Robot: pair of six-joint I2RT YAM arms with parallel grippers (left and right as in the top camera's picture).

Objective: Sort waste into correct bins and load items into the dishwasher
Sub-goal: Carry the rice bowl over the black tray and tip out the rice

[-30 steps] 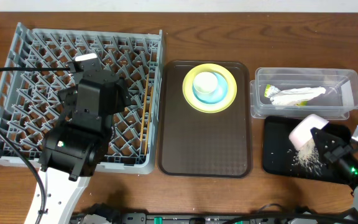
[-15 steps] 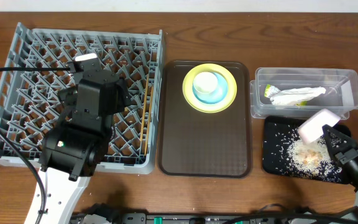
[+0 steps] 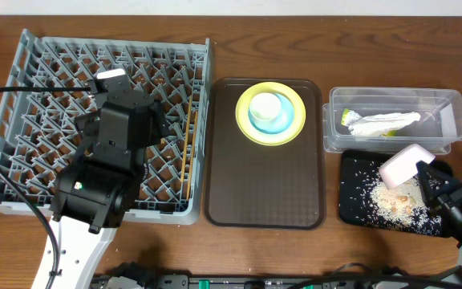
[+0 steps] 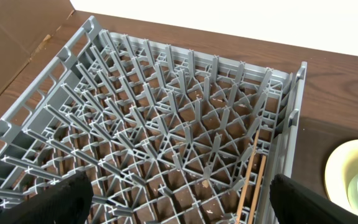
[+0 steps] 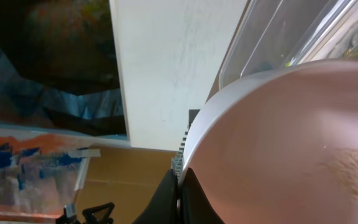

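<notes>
The light pink bowl will go down from my right gripper onto the dark brown serving tray (image 3: 261, 189), in front of the yellow-green plate.
My right gripper (image 3: 425, 172) is shut on the rim of the light pink bowl (image 3: 403, 163) and holds it tilted over the black tray (image 3: 355, 205), where pale rice scraps (image 3: 395, 201) lie in a pile. In the right wrist view the jaws (image 5: 180, 193) pinch the bowl's rim (image 5: 291, 137). The clear tub (image 3: 455, 100) holds the white napkin (image 3: 387, 122) and the green edge of the wrapper (image 3: 347, 119). The yellow-green plate (image 3: 295, 128), the light blue bowl (image 3: 275, 122) and the small white cup (image 3: 265, 104) are stacked. My left gripper (image 4: 179, 208) is open above the grey rack (image 3: 22, 48), near the chopsticks (image 4: 250, 180).
The dark brown serving tray (image 3: 263, 185) lies between the rack and the clear tub and black tray, with the plate stack at its far end. The chopsticks (image 3: 187, 152) lie along the rack's right side. My left arm (image 3: 111, 152) covers the rack's middle. The clear tub (image 5: 278, 31) shows behind the bowl.
The right gripper swung the tilted light pink bowl a little right and back over the black tray. The rice pile on the tray grew and spread. The left arm has not moved.
</notes>
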